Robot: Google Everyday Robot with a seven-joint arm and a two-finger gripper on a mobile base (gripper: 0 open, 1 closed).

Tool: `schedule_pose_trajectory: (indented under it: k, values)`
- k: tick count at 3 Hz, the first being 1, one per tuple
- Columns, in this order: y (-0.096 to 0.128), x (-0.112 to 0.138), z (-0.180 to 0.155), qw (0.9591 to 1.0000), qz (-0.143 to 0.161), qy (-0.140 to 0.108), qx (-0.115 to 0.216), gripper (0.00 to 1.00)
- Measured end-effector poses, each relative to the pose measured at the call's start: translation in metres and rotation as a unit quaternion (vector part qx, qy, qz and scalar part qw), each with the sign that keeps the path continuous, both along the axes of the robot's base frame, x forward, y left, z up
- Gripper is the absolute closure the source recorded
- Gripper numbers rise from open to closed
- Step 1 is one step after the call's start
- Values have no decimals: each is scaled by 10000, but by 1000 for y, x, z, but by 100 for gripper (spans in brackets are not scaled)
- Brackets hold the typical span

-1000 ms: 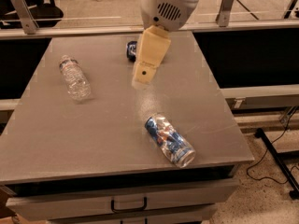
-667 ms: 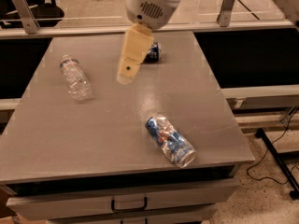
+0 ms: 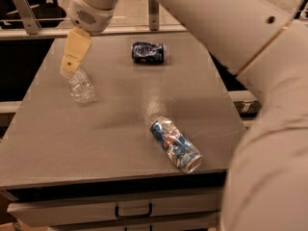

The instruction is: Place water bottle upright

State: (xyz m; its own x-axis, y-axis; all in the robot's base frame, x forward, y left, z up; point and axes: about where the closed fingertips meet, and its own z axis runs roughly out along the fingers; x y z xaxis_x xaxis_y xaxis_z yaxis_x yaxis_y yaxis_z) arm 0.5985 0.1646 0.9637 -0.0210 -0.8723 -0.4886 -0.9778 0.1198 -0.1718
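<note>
Next, my gripper grips the water bottle on its far half [image 3: 77, 72], between its middle and its cap.
The water bottle [image 3: 81, 86] is small, clear and ribbed. It lies on its side at the left of the grey table [image 3: 120, 114], its far end hidden behind the gripper. My gripper [image 3: 72, 57], with tan fingers, hangs directly over the bottle's far end, at or just above it. The white arm sweeps in from the right foreground across the top of the view.
A crushed blue-and-silver can [image 3: 174, 144] lies near the table's front right. Another crushed blue can [image 3: 149, 52] lies at the back centre. A drawer with a handle [image 3: 134, 210] sits under the table front. My arm fills the right side of the view.
My gripper has moved left from the table's back centre to above the bottle's far end. The back can, earlier partly hidden, is now in full view. The bottle and cans have not moved.
</note>
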Motion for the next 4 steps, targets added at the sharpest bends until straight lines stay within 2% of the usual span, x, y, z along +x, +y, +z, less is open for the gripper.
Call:
schedule_pose_trajectory:
  k: [1,2,3,4]
  values:
    - [44,33,-32,9986,-447,287,9,0]
    - [59,54,-61,9913,-1177,584,-42,0]
    - [65,69,-90,9769,-1940,847,-287,0]
    - [62,77,-109,9593,-2577,1023,-542,0]
